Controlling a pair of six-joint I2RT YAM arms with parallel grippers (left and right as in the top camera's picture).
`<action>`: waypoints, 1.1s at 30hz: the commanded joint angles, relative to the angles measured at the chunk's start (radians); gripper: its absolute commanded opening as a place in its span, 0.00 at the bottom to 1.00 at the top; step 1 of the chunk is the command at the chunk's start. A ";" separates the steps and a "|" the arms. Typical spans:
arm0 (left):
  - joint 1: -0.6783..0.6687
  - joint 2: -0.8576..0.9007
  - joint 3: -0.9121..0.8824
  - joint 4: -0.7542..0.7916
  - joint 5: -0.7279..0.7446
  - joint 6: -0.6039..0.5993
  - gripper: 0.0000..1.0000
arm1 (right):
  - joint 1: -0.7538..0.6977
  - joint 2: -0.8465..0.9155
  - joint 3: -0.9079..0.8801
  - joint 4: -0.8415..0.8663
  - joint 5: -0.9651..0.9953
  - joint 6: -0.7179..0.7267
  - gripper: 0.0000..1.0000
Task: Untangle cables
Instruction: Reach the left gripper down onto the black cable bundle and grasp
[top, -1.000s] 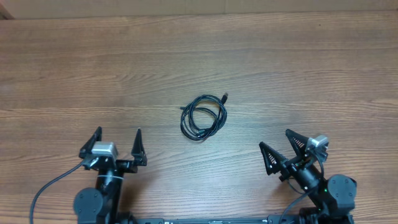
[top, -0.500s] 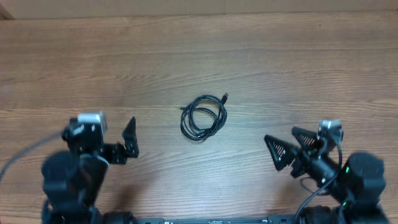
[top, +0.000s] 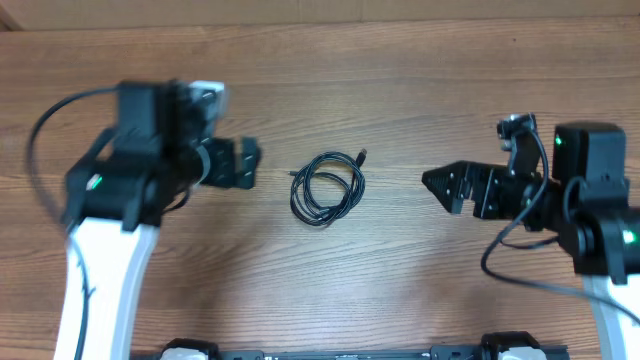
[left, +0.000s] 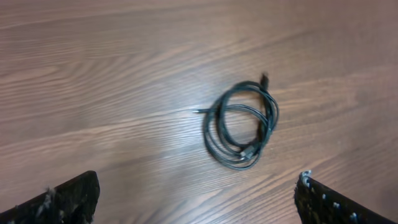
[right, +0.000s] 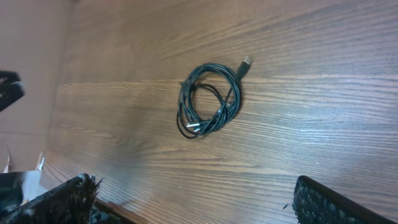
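The coil's near side (top: 297, 186) (left: 209, 126), beside the plug end closest to my left gripper, has bundled loops that this gripper should go to next and close on.
The cables (top: 327, 188) lie as one small black coil on the wooden table, plug ends sticking out at its top right and left. The coil also shows in the left wrist view (left: 241, 126) and in the right wrist view (right: 209, 99). My left gripper (top: 243, 163) is open and empty, left of the coil and apart from it. My right gripper (top: 455, 188) is open and empty, right of the coil and apart from it. In each wrist view the fingertips show only at the bottom corners.
The wooden table (top: 320, 90) stretches bare behind the coil to its far edge. The arms' thicker black wires loop at the left (top: 40, 130) and at the right (top: 500, 262).
Both arms have risen from the near edge and reached forward. The left gripper now sits left of the coil, the right gripper right of it. The coil has not moved.
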 joint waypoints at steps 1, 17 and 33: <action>-0.059 0.096 0.033 0.033 0.033 0.008 1.00 | -0.003 0.058 0.026 0.009 0.004 -0.016 1.00; -0.146 0.592 0.032 0.016 0.006 -0.224 0.47 | -0.003 0.274 0.026 -0.032 0.001 -0.016 1.00; -0.301 0.806 0.032 0.156 -0.223 -0.564 0.23 | -0.003 0.286 0.026 -0.033 0.023 -0.016 1.00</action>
